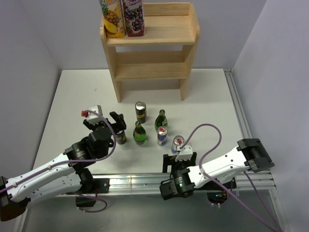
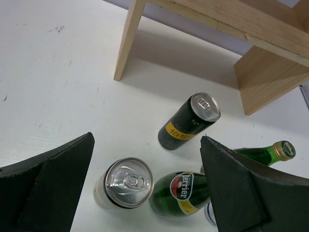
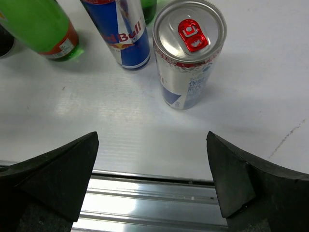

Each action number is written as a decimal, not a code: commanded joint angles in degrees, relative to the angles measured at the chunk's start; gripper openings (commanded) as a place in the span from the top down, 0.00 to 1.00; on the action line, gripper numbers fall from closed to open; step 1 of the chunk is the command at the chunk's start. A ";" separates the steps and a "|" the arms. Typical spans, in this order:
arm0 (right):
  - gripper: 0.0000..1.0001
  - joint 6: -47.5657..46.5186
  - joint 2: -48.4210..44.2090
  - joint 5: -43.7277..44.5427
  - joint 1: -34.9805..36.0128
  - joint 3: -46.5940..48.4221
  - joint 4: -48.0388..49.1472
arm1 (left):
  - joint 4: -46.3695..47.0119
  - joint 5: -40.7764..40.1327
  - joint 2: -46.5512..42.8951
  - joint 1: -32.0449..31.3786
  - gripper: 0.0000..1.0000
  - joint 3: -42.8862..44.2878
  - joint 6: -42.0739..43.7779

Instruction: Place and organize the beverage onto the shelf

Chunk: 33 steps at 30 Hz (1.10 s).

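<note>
The robot's right gripper needs to close around the body of the silver can (image 1: pixel 176 147) (image 3: pixel 185 79) with the red tab, beside the Red Bull can.
The light-wood two-tier shelf (image 1: pixel 154 53) stands at the back; its leg shows in the left wrist view (image 2: pixel 126 43). Two juice cartons (image 1: pixel 123 17) stand on its top tier. On the table stand a black can (image 1: pixel 140 111) (image 2: pixel 190 121), two green bottles (image 1: pixel 161 121) (image 1: pixel 139 133), a Red Bull can (image 1: pixel 162 136) (image 3: pixel 120 31) and a silver can with a red tab (image 1: pixel 177 144) (image 3: pixel 189 48). My left gripper (image 1: pixel 112 126) (image 2: pixel 146 140) is open above a pale can (image 2: pixel 124 183) beside a Perrier bottle (image 2: pixel 186 191). My right gripper (image 1: pixel 178 155) (image 3: pixel 152 135) is open and empty, just short of the silver can.
The table's metal front rail (image 3: pixel 154 198) lies under my right gripper. A purple cable (image 1: pixel 212 133) loops over the right arm. Grey walls close in the table on both sides. The shelf's lower tier (image 1: pixel 152 71) holds nothing.
</note>
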 commanded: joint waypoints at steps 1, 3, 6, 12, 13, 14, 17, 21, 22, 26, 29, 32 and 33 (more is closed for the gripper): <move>0.00 19.53 -4.49 5.09 3.62 -3.68 -5.10 | -1.61 -2.02 -1.21 -0.36 0.01 -0.52 -0.59; 0.00 22.83 -3.27 3.18 4.24 -5.01 -7.80 | -1.88 -2.28 -1.48 -0.36 0.01 -0.78 -0.77; 0.00 26.99 0.51 1.84 4.25 -6.85 -7.75 | -0.21 -1.85 -2.09 -0.45 0.01 -1.92 0.37; 0.00 17.96 -8.70 4.65 4.16 -20.20 15.17 | 3.13 -1.49 -2.36 -0.45 0.01 -4.65 1.43; 0.00 19.52 -10.80 4.74 3.55 -22.30 15.03 | 4.18 -1.58 -2.53 -0.53 0.01 -5.00 1.95; 0.00 21.10 -11.60 5.27 2.93 -23.11 14.76 | 4.97 -1.58 -2.62 -0.53 0.01 -5.44 2.39; 0.01 15.77 -12.76 7.20 -0.21 -23.12 18.10 | 8.14 -1.58 -3.06 -0.80 0.01 -7.02 3.19; 0.00 10.57 -11.00 11.68 -3.57 -19.95 19.68 | 9.64 -0.88 -1.84 -0.80 0.01 -7.47 3.63; 0.00 9.35 -10.13 12.03 -4.19 -19.60 20.20 | 9.64 -0.96 -0.96 -0.88 0.01 -7.29 3.46; 0.00 -3.43 -11.34 11.34 -7.79 -21.88 32.98 | 10.16 -1.14 0.01 -0.97 0.01 -7.20 3.80; 0.00 -12.69 -14.24 9.14 -9.81 -26.09 42.68 | 10.69 -1.32 -0.25 -0.97 0.01 -7.73 4.33; 0.00 -19.46 -15.04 7.82 -12.62 -29.09 51.04 | 11.13 -1.14 -1.13 -0.97 0.01 -8.87 4.68; 0.00 -21.66 -14.78 7.47 -14.20 -29.87 54.80 | 12.70 -1.05 -1.48 -0.97 0.01 -9.48 4.77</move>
